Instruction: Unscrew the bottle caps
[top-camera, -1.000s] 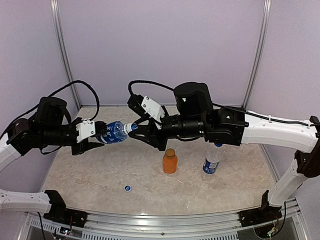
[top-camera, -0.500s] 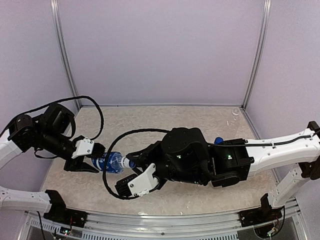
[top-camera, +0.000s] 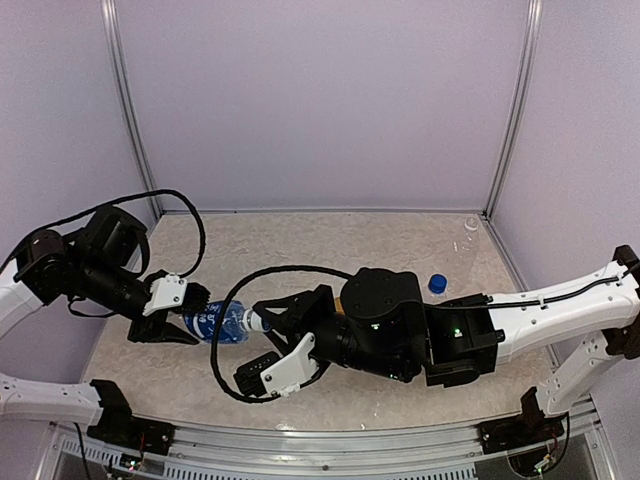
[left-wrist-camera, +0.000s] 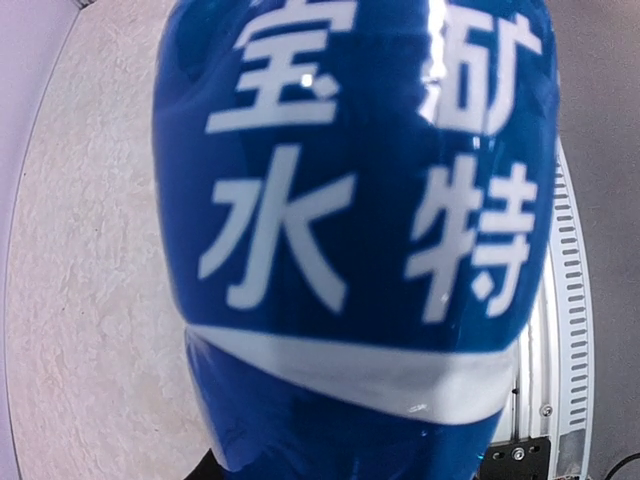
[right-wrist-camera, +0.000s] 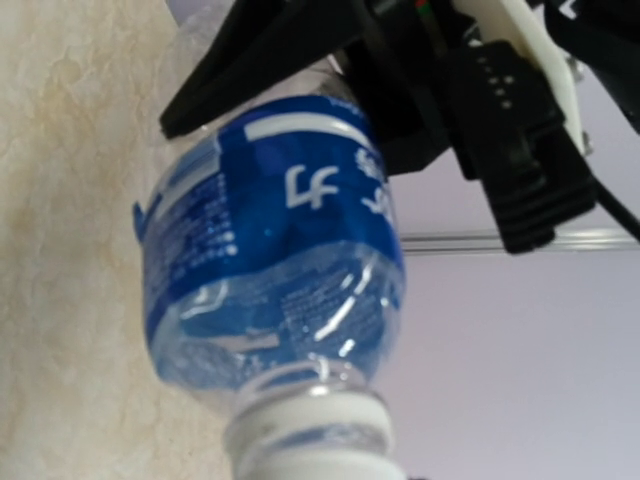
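Note:
Next, my right gripper releases the bottle's cap on the marbled table (top-camera: 286, 381) under itself, near the metal rail. The cap is now still high over the table.
My left gripper (top-camera: 196, 318) is shut on a clear bottle with a blue label (top-camera: 213, 322) and holds it on its side, high over the table, neck pointing right. The label fills the left wrist view (left-wrist-camera: 350, 220), hiding the fingers. My right gripper (top-camera: 260, 322) is closed round the bottle's cap end. The right wrist view shows the bottle (right-wrist-camera: 275, 270) and its white neck ring (right-wrist-camera: 310, 425); the cap itself lies below the frame edge. Another bottle's blue cap (top-camera: 437, 283) shows behind my right arm. The orange juice bottle is hidden.
My right arm (top-camera: 400, 335) lies across the middle of the marbled table (top-camera: 330, 240) and covers much of it. A small clear object (top-camera: 470, 224) sits in the far right corner. Walls close the table on three sides, with a metal rail (top-camera: 330, 440) along the near edge.
Both arms are high over the table with the bottle between them. My right wrist rolled roughly half a turn at the cap, then shifted slightly right.

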